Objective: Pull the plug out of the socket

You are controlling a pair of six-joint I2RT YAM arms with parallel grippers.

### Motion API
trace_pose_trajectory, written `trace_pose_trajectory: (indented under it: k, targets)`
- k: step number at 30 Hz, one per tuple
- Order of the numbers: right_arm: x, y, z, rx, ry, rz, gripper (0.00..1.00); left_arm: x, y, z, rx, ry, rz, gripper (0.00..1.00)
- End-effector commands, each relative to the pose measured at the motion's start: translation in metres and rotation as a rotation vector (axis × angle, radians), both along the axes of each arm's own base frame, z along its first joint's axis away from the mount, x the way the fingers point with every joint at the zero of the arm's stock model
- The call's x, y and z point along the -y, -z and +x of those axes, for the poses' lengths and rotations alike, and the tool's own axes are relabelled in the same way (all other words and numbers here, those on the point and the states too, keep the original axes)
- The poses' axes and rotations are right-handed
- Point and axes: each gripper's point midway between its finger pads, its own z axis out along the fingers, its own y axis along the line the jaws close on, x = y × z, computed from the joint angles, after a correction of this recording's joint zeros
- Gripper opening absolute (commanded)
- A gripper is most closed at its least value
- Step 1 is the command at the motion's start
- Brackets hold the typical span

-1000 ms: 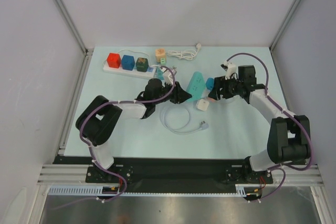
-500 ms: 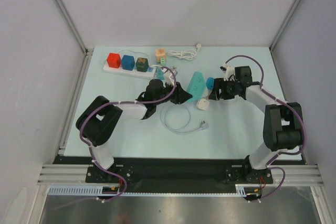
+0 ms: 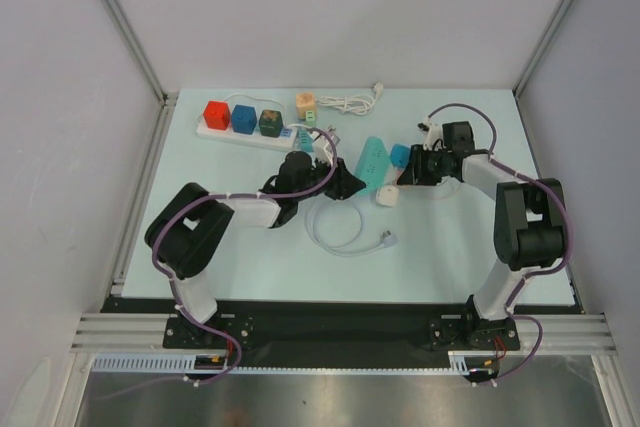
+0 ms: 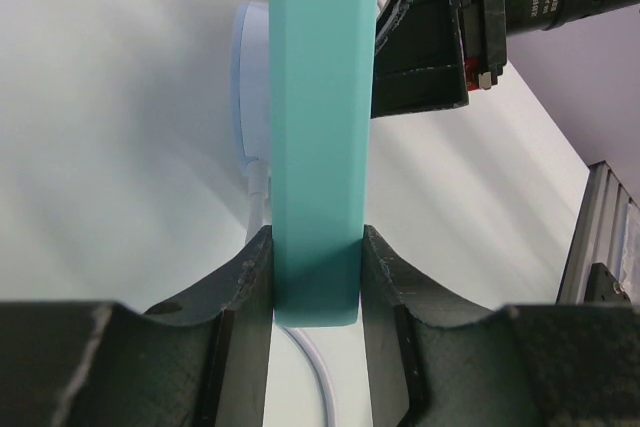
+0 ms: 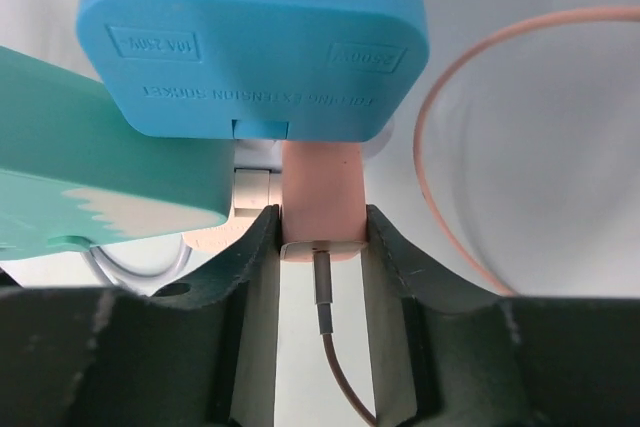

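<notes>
The robot's left gripper grips just the near end of the teal socket strip, so it should grab the socket strip nearer its middle [image 3: 373, 161] and pull it aside.
A teal socket strip [image 3: 374, 160] lies mid-table, and my left gripper [image 4: 316, 277] is shut on its near end [image 4: 318, 147]. A blue adapter [image 5: 250, 37] sits on the strip's far end [image 5: 90, 147]. Just below the adapter a pink plug [image 5: 320, 197] sticks out, with a thin brown cable leaving its back. My right gripper [image 5: 320, 237] is shut on this plug, both fingers pressed flat against its sides. From above, the right gripper [image 3: 407, 175] meets the strip from the right and the left gripper [image 3: 347, 183] from the left.
A white plug [image 3: 386, 198] with a looped white cable [image 3: 340, 232] lies just in front of the strip. A white power strip [image 3: 245, 132] carrying red, blue and green cubes runs along the back left. A coiled white cable [image 3: 350, 102] and a small orange cube [image 3: 306, 103] lie at the back.
My right gripper has closed from wide open onto the pink plug, its arm shifting slightly left and back. The left gripper and the teal strip have stayed put.
</notes>
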Motion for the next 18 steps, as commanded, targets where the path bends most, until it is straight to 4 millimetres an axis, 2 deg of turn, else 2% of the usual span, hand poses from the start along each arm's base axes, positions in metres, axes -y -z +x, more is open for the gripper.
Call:
trace_pose_trajectory:
  k: [1,3,4,7,10,13,18]
  targets:
    - [-0.017,-0.007,0.002,0.005,-0.051,0.048,0.09,0.009,-0.024,-0.003,0.083,0.040,-0.036,0.03]
    - [-0.017,-0.011,0.002,0.015,-0.047,0.052,0.03,0.013,-0.027,-0.006,0.088,0.071,-0.047,0.10]
    - [-0.018,-0.013,0.002,0.022,-0.049,0.055,0.00,0.013,-0.027,-0.005,0.094,0.077,-0.046,0.23]
    - [-0.019,-0.018,0.001,0.041,-0.060,0.067,0.00,0.019,-0.026,-0.006,0.097,0.117,-0.033,0.45]
    - [-0.021,-0.018,-0.001,0.040,-0.076,0.074,0.00,0.025,-0.028,0.001,0.113,0.142,-0.014,0.57]
    - [-0.022,-0.018,-0.002,0.040,-0.092,0.078,0.00,0.030,-0.023,0.008,0.115,0.159,0.015,0.64]
    - [-0.017,-0.018,0.000,0.043,-0.075,0.075,0.00,0.036,-0.021,0.015,0.120,0.188,0.042,0.62]
